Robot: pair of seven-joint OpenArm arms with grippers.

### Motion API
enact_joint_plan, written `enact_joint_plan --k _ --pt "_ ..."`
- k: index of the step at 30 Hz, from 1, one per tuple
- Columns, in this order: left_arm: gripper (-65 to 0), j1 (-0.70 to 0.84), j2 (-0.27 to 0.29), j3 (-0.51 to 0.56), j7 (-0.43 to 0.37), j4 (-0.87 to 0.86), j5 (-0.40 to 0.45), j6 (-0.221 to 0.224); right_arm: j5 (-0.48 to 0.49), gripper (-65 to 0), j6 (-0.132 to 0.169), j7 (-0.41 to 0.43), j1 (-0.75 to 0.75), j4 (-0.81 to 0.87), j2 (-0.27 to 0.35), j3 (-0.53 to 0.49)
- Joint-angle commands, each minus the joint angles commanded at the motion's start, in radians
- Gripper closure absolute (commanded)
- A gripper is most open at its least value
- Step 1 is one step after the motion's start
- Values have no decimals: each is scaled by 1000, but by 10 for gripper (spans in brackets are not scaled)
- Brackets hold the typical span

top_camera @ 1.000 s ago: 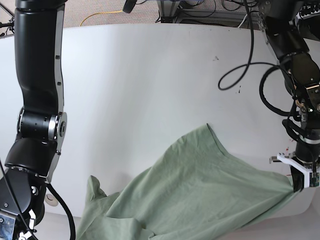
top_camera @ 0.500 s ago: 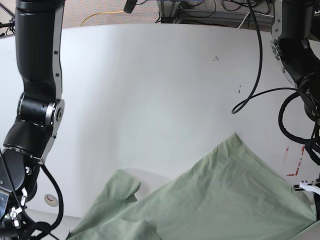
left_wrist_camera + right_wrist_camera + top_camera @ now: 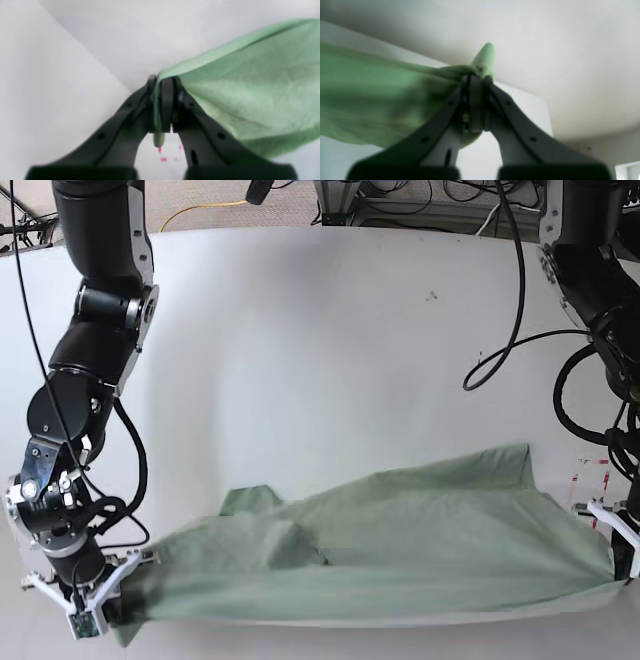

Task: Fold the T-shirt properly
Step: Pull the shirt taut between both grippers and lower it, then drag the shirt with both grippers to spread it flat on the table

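My right gripper is going to let go of its end of the T-shirt on the bare white table point(image 3: 175, 302) near the table's edge closest to my base. That end is now bunched in its closed fingers.
The pale sage-green T-shirt point(image 3: 380, 545) is stretched across the front of the white table point(image 3: 320, 350), held at both ends. My left gripper point(image 3: 620, 565), at the base view's right, is shut on a corner of the T-shirt; the left wrist view shows the cloth point(image 3: 250, 82) pinched between the closed fingers point(image 3: 167, 105). My right gripper point(image 3: 105, 605), at the base view's left, is shut on the other end; the right wrist view shows bunched cloth point(image 3: 382, 100) in the closed fingers point(image 3: 475, 105). A sleeve point(image 3: 250, 502) sticks out at the back left. The collar and label are hidden.
Red marks point(image 3: 590, 470) are on the table near the left arm. Black cables point(image 3: 510, 340) hang beside that arm. A yellow cable point(image 3: 200, 210) and equipment lie on the floor beyond the table's far edge.
The left arm has moved right and the right arm toward the back, and the shirt has been pulled out wide along the table's front. The right gripper, out of view before, now shows at the lower left holding the cloth.
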Motion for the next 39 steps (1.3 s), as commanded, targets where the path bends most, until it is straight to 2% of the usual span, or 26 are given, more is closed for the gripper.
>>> enact_joint_plan --k 2,7,10,14,18,24,39 --pt "-10 100 0 -2 0 21 -2 0 0 0 0 -46 -78 80 -3 31" --pt "-6 278 2 -5 0 28 -2 0 0 0 2 -92 -224 158 -25 66" --pt "-4 397 11 -55 -2 26 -2 0 0 0 40 -98 -322 196 -54 114" --pt "-4 528 92 -115 -3 28 -2 -2 -2 0 83 -117 -453 207 -98 183" --pt "-4 611 117 -153 -3 26 -2 -2 -2 0 120 -124 -543 213 -146 241" --pt "-4 718 166 -160 -3 26 3 -2 -2 0 123 -124 -663 215 -196 293" --pt "-4 848 164 -190 -3 20 6 -2 -2 0 123 -124 -784 207 -334 494"
